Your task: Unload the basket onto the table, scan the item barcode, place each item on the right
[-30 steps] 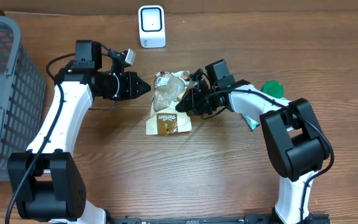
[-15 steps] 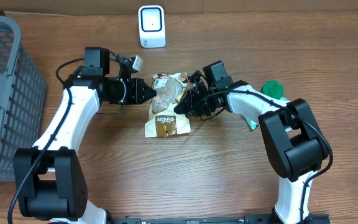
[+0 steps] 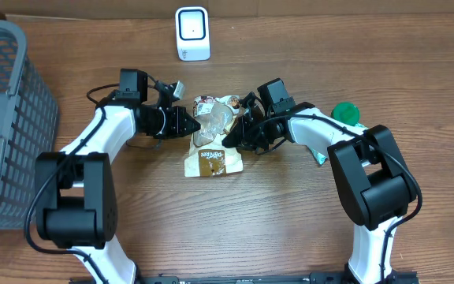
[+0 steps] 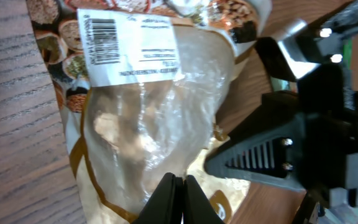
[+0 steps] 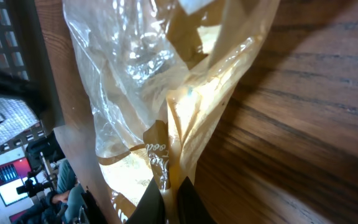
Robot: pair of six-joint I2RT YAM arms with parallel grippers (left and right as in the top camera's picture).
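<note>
My right gripper is pinching just a thin fold of the bag's tan edge. It should back off and grip deeper over the clear film [image 3: 217,124] before it lifts.
The item is a clear and tan snack bag [image 3: 211,130] lying in the middle of the table. A white label with the barcode [image 4: 101,40] shows on its upper end in the left wrist view. My left gripper [image 3: 194,124] is shut, its tips [image 4: 178,182] pressed against the bag's clear film [image 4: 148,112] from the left, with nothing visibly between the fingers. My right gripper [image 3: 228,138] is shut on the bag's right edge; the tan film [image 5: 166,124] runs in between its fingers [image 5: 169,190]. The white scanner [image 3: 191,33] stands upright at the back, apart from the bag.
A grey mesh basket [image 3: 6,118] fills the left side of the table. A green round object [image 3: 346,113] and a teal-edged packet [image 3: 318,152] lie behind the right arm. The right gripper's black body [image 4: 278,155] sits close opposite the left gripper.
My left arm has swung right and its shut tips have reached the bag's left side. The right gripper has kept its hold, and the bag has barely shifted.
</note>
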